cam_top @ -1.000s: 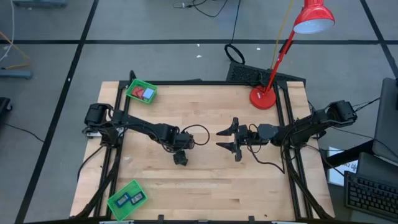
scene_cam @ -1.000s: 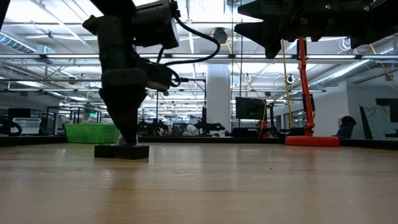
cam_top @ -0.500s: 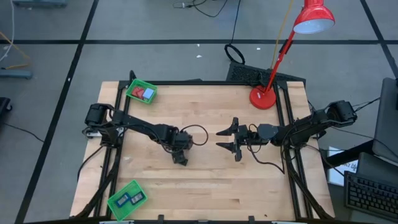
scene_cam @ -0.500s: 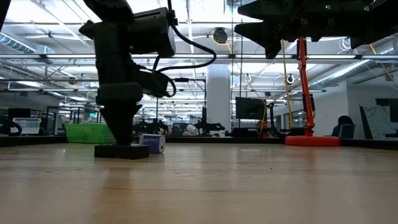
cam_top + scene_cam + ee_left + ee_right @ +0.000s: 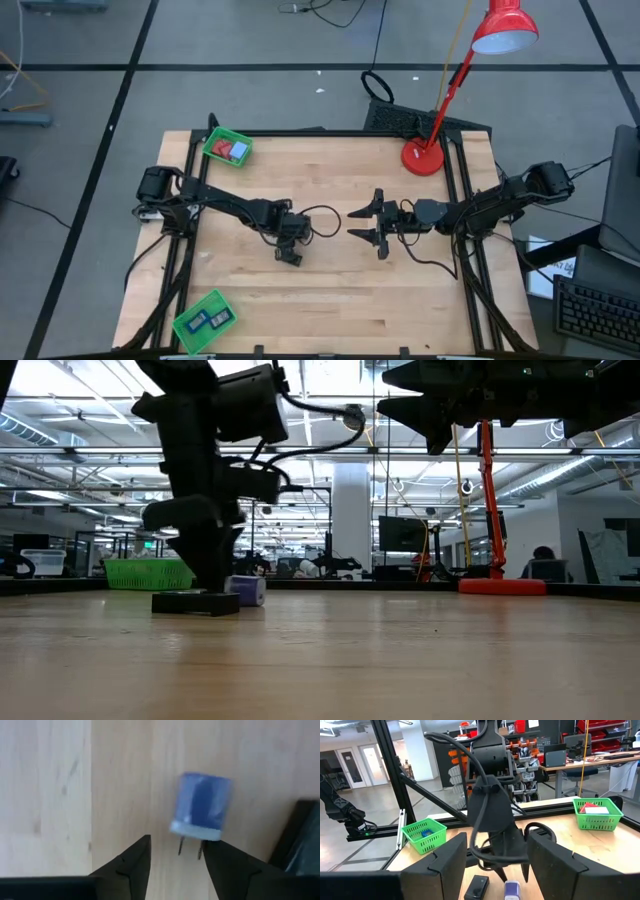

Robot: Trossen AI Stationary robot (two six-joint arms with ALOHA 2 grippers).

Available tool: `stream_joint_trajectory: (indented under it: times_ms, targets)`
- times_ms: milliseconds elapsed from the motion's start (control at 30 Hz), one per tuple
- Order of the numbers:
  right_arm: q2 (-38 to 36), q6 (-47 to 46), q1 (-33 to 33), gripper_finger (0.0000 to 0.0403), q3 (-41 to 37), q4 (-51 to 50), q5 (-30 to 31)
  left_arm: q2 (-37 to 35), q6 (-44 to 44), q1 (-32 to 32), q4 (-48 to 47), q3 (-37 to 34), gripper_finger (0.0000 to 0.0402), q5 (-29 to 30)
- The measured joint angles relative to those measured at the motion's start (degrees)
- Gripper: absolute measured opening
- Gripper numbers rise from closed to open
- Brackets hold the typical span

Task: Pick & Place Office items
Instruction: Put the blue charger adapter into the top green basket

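The slanted blue cylinder has only its pegs within reach of my left gripper's fingers, so next I turn in line, move forward and grip the cylinder's body (image 5: 202, 802).
A small blue cylinder (image 5: 202, 807) with two metal prongs lies on its side on the wood. In the low view the cylinder (image 5: 247, 589) sits just beside a flat black rectangle (image 5: 195, 602). My left gripper (image 5: 175, 847) points straight down at mid-table (image 5: 288, 250). It is open, with a fingertip on either side of the prongs. The black rectangle (image 5: 300, 835) lies beside one finger. My right gripper (image 5: 362, 225) hovers open above the table's middle, aimed at the left arm.
A green tray (image 5: 210, 143) at the far left corner holds red and light-blue pieces. A second green tray (image 5: 185, 330) at the near left corner holds dark pieces. The red lamp's base (image 5: 423, 158) stands at the far right. Bare wood lies between the arms and the near edge.
My left gripper has turned about its vertical axis while staying low over the black rectangle. In the low view the blue cylinder, hidden behind the fingers a second ago, now shows beside the rectangle. The right arm has kept still.
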State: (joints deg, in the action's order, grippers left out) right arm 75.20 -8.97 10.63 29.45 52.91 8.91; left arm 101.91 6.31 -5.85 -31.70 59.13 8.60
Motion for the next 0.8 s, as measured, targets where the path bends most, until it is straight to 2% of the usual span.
stream_joint_trajectory:
  times_ms: [233, 300, 567, 667, 800]
  targets:
    - [0.0, 0.0, 0.0, 0.0196, 0.0, 0.0, 0.0, 0.0, -6.5, 0.0, 9.6, 0.0, 0.0161, -6.9]
    - [0.0, 0.0, 0.0, 0.0196, 0.0, 0.0, 0.0, 0.0, -6.6, -0.1, 11.2, 0.1, 0.0156, -7.1]
    - [0.0, 0.0, 0.0, 0.0196, 0.0, 0.0, 0.0, 0.0, 0.9, 0.0, 13.4, 0.1, 0.0143, -7.1]
    - [0.0, 0.0, 0.0, 0.0196, 0.0, 0.0, 0.0, 0.0, 4.6, 0.0, 13.4, 0.1, 0.0154, -7.1]
    - [0.0, 0.0, 0.0, 0.0196, 0.0, 0.0, 0.0, 0.0, 9.6, 0.0, 13.4, 0.1, 0.0202, -7.1]
